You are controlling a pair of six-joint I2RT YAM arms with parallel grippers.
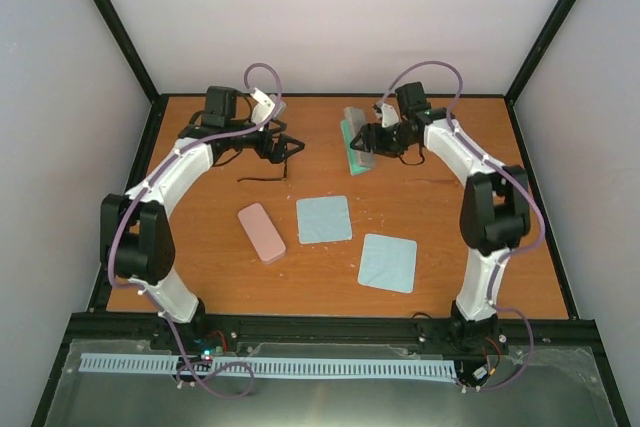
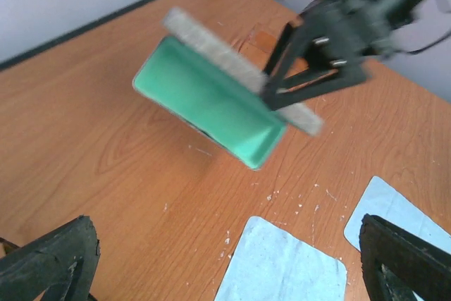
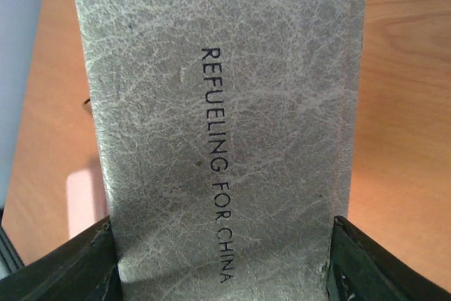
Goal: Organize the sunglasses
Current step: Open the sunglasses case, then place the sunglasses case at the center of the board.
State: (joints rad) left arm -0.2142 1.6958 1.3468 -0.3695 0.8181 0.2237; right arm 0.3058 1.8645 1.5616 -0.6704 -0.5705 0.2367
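Observation:
Next, my right gripper sets the grey case, now held open by its lid, down on the bare table (image 1: 355, 160) just past the farther pale blue cloth.
The black sunglasses (image 1: 262, 178) stand unfolded on the table just in front of my left gripper (image 1: 289, 147). That gripper is open and empty; in the left wrist view (image 2: 225, 262) its fingers stand wide apart above the table. My right gripper (image 1: 366, 139) is shut on the lid of the grey case (image 1: 356, 127) and holds it open, so the green lining (image 2: 204, 100) shows. The lid, printed "REFUELING FOR CHINA" (image 3: 218, 139), fills the right wrist view between my right gripper's fingers (image 3: 222, 266). I cannot make out the reddish-brown sunglasses.
A closed pink case (image 1: 262, 232) lies at the near left. Two pale blue cloths (image 1: 324, 219) (image 1: 387, 262) lie flat at the near middle; both show in the left wrist view (image 2: 282, 266) (image 2: 398, 209). Black frame rails border the table.

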